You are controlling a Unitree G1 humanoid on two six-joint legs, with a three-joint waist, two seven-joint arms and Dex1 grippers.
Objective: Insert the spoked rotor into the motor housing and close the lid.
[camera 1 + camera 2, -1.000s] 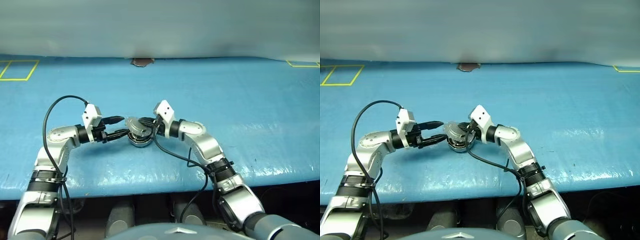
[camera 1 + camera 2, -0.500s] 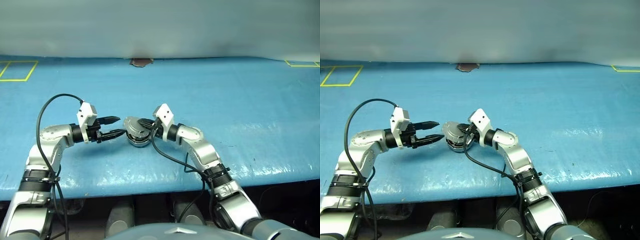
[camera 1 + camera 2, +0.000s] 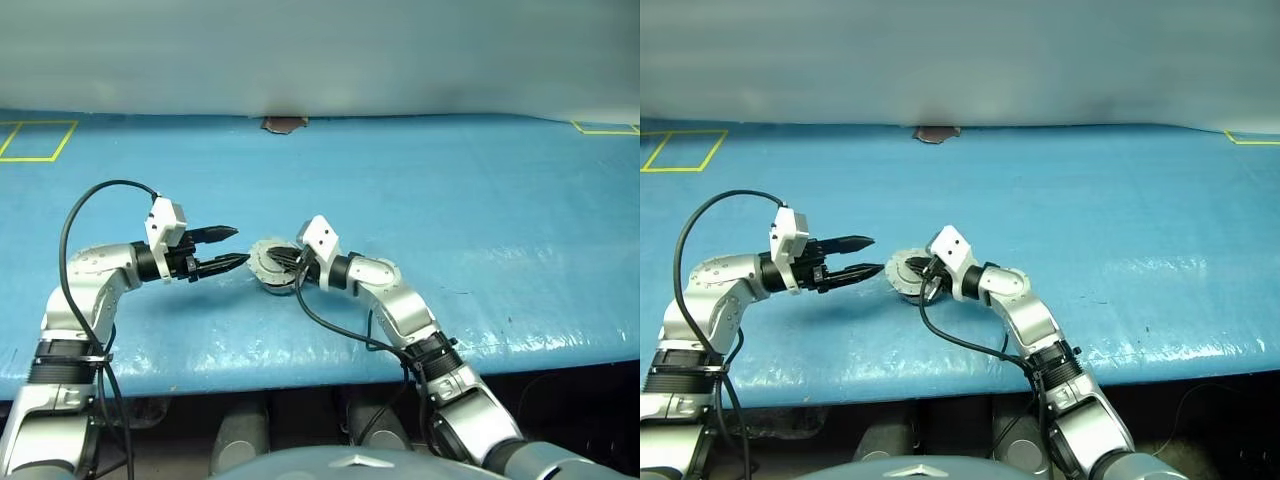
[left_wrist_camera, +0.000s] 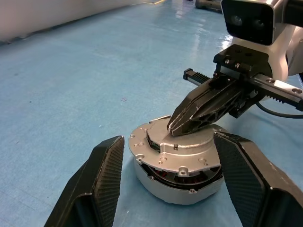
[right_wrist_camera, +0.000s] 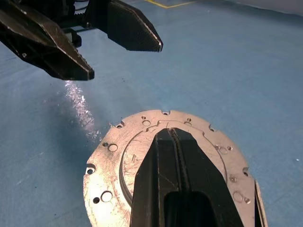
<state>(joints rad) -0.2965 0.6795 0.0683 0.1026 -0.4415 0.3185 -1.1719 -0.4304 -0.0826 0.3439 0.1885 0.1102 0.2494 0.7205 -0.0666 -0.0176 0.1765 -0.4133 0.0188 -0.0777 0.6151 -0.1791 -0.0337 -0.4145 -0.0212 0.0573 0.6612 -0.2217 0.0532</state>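
A gap with windings shows under the lid beneath the right gripper's shut fingertips, so the robot should open those fingers and grip the lid's raised centre point(image 4: 188, 144) by its sides.
The motor housing point(image 4: 177, 182) stands on the blue table, copper windings showing in the gap under its rim. The lid point(image 5: 111, 165), a grey disc with small holes, lies flat on top of it. My right gripper point(image 4: 173, 128) is shut, and its joined fingertips point(image 5: 170, 135) rest on the lid's raised centre. My left gripper point(image 3: 238, 247) hovers open just left of the housing point(image 3: 272, 280), with nothing between its fingers and a small gap to the lid. The spoked rotor is hidden.
A yellow taped square point(image 3: 35, 140) marks the table's far left, and another yellow corner point(image 3: 605, 128) the far right. A small brown object point(image 3: 284, 124) lies at the far edge. The table's front edge point(image 3: 300, 370) runs just below both arms.
The lid has dropped from a tilt to lie flat on the housing, and my shut right gripper has moved a little to the front and left. The left gripper has stayed open and drawn back a little to the left, away from the housing.
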